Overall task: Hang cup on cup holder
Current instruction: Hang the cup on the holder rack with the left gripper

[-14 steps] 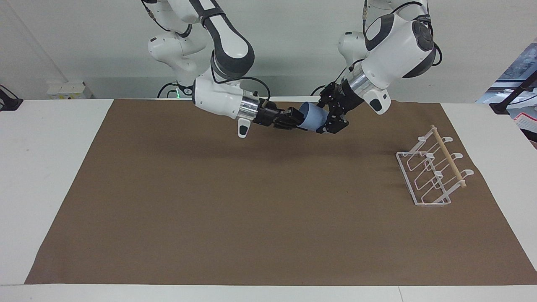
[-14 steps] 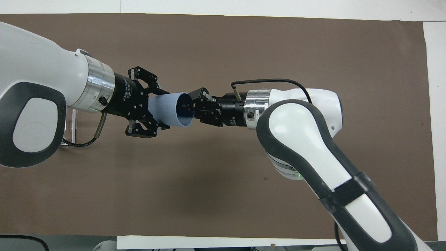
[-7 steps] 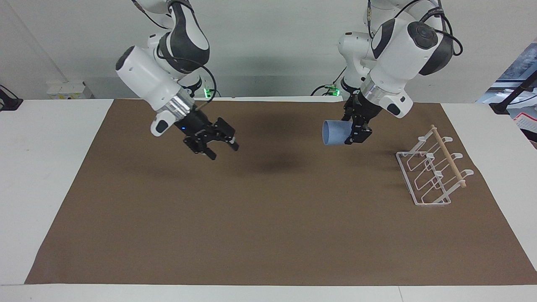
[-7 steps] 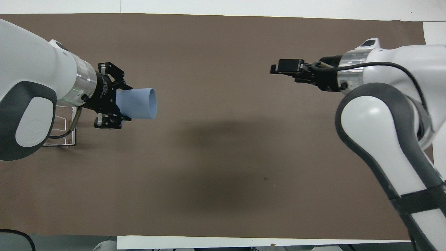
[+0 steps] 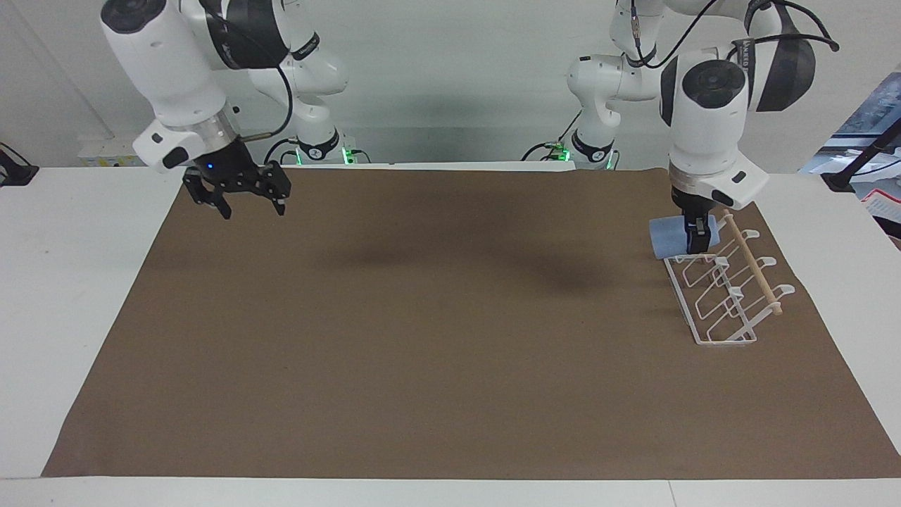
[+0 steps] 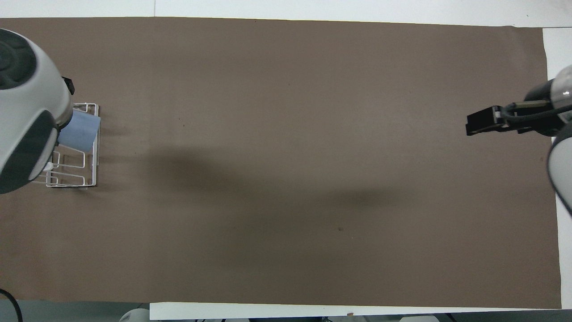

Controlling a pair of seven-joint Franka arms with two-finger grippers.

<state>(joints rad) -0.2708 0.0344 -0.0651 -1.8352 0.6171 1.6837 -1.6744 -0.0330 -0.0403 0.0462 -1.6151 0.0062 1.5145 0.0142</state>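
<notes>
The robot's left hand will release the light-blue cup on the end of the white wire cup holder (image 6: 76, 113) farthest from the robot's bases.
The light-blue cup (image 5: 670, 238) lies on its side in my left gripper (image 5: 697, 238), which is shut on it. The cup hangs over the end of the white wire cup holder (image 5: 725, 296) farther from the robots' bases, its rim toward the right arm's end of the table. I cannot tell whether it touches a prong. In the overhead view the cup (image 6: 81, 136) shows over the cup holder (image 6: 73, 174), and the left arm hides the left gripper. My right gripper (image 5: 252, 206) is open and empty, raised over the mat's edge at the right arm's end; it also shows in the overhead view (image 6: 474, 126).
A brown mat (image 5: 422, 338) covers most of the white table (image 5: 77, 296). The cup holder stands on the mat at the left arm's end. A wooden dowel (image 5: 753, 264) runs across its top.
The cup passed from the right gripper to the left. The left arm carried it to the cup holder. The right arm drew back to its own end, open.
</notes>
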